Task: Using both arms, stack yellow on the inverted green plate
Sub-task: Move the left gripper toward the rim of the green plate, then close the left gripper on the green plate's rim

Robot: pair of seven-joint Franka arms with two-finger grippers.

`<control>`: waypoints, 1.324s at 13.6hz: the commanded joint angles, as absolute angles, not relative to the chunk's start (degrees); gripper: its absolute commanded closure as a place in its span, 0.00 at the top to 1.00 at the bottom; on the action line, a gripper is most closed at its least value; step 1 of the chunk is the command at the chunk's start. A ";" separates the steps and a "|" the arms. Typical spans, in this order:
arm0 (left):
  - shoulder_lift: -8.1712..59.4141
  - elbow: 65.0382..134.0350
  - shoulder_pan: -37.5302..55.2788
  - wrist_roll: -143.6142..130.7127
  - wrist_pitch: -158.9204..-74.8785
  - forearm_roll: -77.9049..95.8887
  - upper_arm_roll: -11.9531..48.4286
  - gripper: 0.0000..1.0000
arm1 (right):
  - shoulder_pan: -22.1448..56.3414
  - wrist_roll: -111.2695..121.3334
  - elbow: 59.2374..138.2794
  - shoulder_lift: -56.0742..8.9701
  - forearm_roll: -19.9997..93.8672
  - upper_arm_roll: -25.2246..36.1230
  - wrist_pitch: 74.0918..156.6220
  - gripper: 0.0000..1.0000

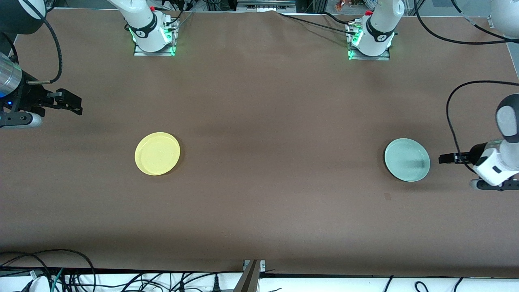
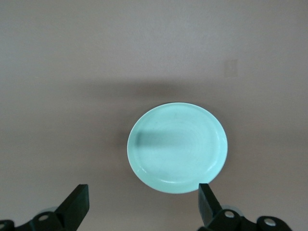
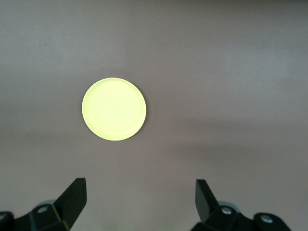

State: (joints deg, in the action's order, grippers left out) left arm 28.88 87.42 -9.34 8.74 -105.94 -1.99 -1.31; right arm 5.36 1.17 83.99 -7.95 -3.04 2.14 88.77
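The robot's left gripper needs to close on the green plate's rim (image 1: 428, 157) (image 2: 128, 156), on the side farthest from the yellow plate.
The yellow plate (image 1: 157, 153) lies flat on the brown table (image 1: 267, 121) toward the right arm's end; it also shows in the right wrist view (image 3: 114, 109). The pale green plate (image 1: 407, 159) lies flat toward the left arm's end and also shows in the left wrist view (image 2: 178, 147). My left gripper (image 1: 442, 158) is open and empty, over bare table just beside the green plate; the left wrist view (image 2: 142, 202) shows its jaws wide apart. My right gripper (image 1: 78, 104) is open and empty over the table's edge region, well apart from the yellow plate, with its jaws wide apart in the right wrist view (image 3: 140, 197).
The two arm bases (image 1: 154, 36) (image 1: 369, 40) stand along the table's edge farthest from the front camera. Cables (image 1: 81, 275) and a metal bracket (image 1: 253, 271) lie along the nearest edge. A small dark mark (image 1: 387, 196) sits on the table near the green plate.
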 commanded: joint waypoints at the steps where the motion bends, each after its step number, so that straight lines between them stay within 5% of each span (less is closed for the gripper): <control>1: 26.89 95.07 -11.42 11.60 -112.47 -1.32 -0.70 1.00 | 5.19 1.23 82.88 -8.26 -3.87 2.02 87.89 1.00; 6: 27.59 102.91 -16.60 20.20 -120.05 5.53 -0.44 1.00 | 5.19 1.14 82.88 -8.26 -3.87 2.02 87.89 1.00; 18: 35.59 102.83 -24.26 40.86 -123.48 27.42 -0.26 1.00 | 5.10 1.06 82.97 -8.26 -3.78 2.02 87.89 1.00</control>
State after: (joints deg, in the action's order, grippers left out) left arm 34.71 103.19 -23.19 37.66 -122.13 24.94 -1.09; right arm 5.36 1.17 83.99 -7.96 -3.07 2.26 88.75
